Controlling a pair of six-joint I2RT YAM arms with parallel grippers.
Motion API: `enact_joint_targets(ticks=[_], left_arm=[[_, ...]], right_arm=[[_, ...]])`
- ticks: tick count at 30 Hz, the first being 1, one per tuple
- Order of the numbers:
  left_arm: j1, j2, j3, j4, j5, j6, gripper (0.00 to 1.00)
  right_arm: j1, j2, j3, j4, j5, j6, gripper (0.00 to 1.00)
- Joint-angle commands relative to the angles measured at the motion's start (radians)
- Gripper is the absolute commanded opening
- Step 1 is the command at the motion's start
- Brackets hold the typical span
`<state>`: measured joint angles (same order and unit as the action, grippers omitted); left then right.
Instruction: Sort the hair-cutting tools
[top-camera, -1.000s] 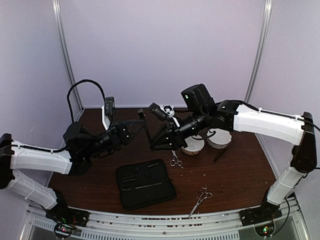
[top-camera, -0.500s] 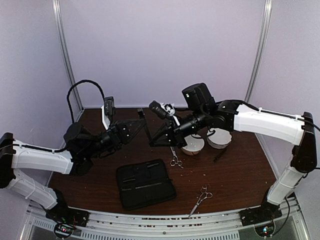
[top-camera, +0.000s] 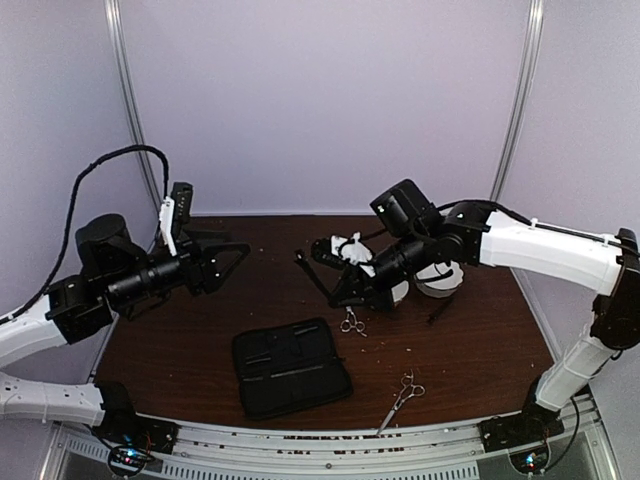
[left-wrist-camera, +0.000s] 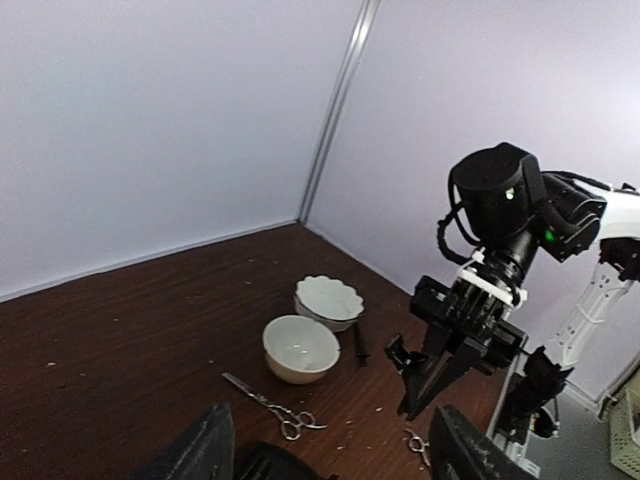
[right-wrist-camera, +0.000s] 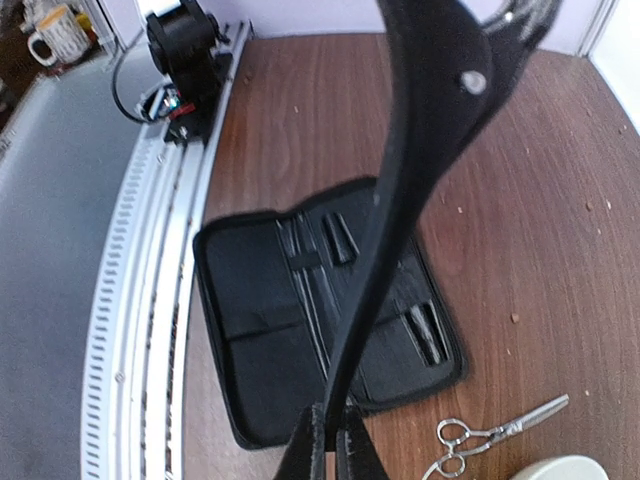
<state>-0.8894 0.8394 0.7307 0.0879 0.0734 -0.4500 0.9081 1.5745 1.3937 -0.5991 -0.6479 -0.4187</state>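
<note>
The thin dark tool will go down from my right gripper along the middle fold of the open black case (top-camera: 290, 372) (right-wrist-camera: 318, 306). The tool is now held above the table.
My right gripper (top-camera: 338, 296) is shut on a long dark stick-like tool (top-camera: 312, 270), held above the table left of the bowls. In the right wrist view the tool (right-wrist-camera: 400, 220) rises from between the closed fingertips (right-wrist-camera: 312, 448). My left gripper (top-camera: 226, 264) stands open and empty, well off to the left. Its fingers (left-wrist-camera: 196, 454) frame the bottom of the left wrist view. One pair of silver scissors (top-camera: 350, 322) lies just below the right gripper. Another pair of scissors (top-camera: 402, 392) lies near the front edge. A second thin dark tool (top-camera: 435, 317) lies just in front of the right-hand bowl.
An open flat black case (top-camera: 292, 368) lies at front centre, directly under the held tool in the right wrist view (right-wrist-camera: 300, 330). Two white bowls (top-camera: 441, 281) (left-wrist-camera: 300, 347) stand behind the right gripper. Metal rails run along the front edge (top-camera: 330, 440).
The left gripper opened, let go of the dark tool and drew back to the left. The right gripper shut on the tool and carried it slightly down and right.
</note>
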Motion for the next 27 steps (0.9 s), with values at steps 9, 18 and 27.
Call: enact_joint_targets(ticks=[9,18,27], left_arm=[[0.000,-0.021,0.146,-0.724,-0.354,0.165,0.71],[0.010,0.007,0.112,-0.735,-0.300,0.142,0.72],[0.010,0.020,0.083,-0.722,-0.275,0.149,0.72]], right_arm=[[0.175,0.305,0.192,-0.386,0.385,-0.205,0.00],[0.209,0.542,0.408,-0.461,0.505,-0.193,0.00],[0.209,0.658,0.492,-0.510,0.535,-0.211,0.03]])
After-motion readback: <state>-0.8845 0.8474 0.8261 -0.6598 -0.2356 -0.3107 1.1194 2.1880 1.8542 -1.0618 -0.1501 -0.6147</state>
